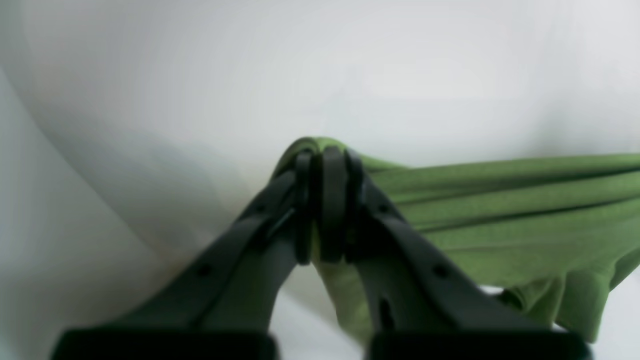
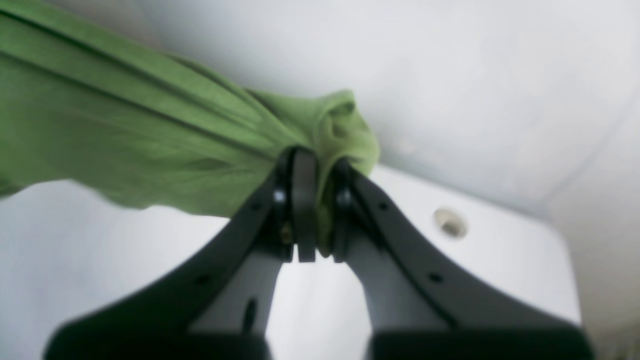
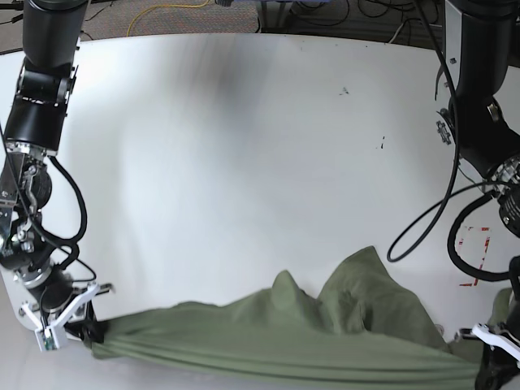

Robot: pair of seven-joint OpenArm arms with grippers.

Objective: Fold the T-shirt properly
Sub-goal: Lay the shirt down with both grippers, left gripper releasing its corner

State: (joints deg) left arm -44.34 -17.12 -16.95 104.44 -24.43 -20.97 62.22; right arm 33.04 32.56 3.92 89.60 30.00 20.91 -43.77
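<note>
The robot's left gripper should release its end of the T-shirt, now stretched in the air between both grippers, on the white table's back part (image 3: 437, 116), past the red tape marks.
The olive-green T-shirt (image 3: 325, 333) hangs stretched between my two grippers along the table's near edge, with its lower part bunched on the white table (image 3: 244, 162). My left gripper (image 1: 322, 165) is shut on a pinched fold of the T-shirt (image 1: 500, 210), at the lower right of the base view (image 3: 487, 361). Over at the lower left of that view, my right gripper (image 3: 85, 333) is shut on the other end of the cloth. In the right wrist view the T-shirt (image 2: 125, 135) bulges past the closed right gripper (image 2: 315, 165).
The white table fills most of the base view, with small dark marks (image 3: 345, 91) at the back right. Red tape marks (image 3: 479, 252) lie at the right edge. Cables (image 3: 422, 227) trail off the arm there. A round hole (image 2: 450, 222) shows in the table near my right gripper.
</note>
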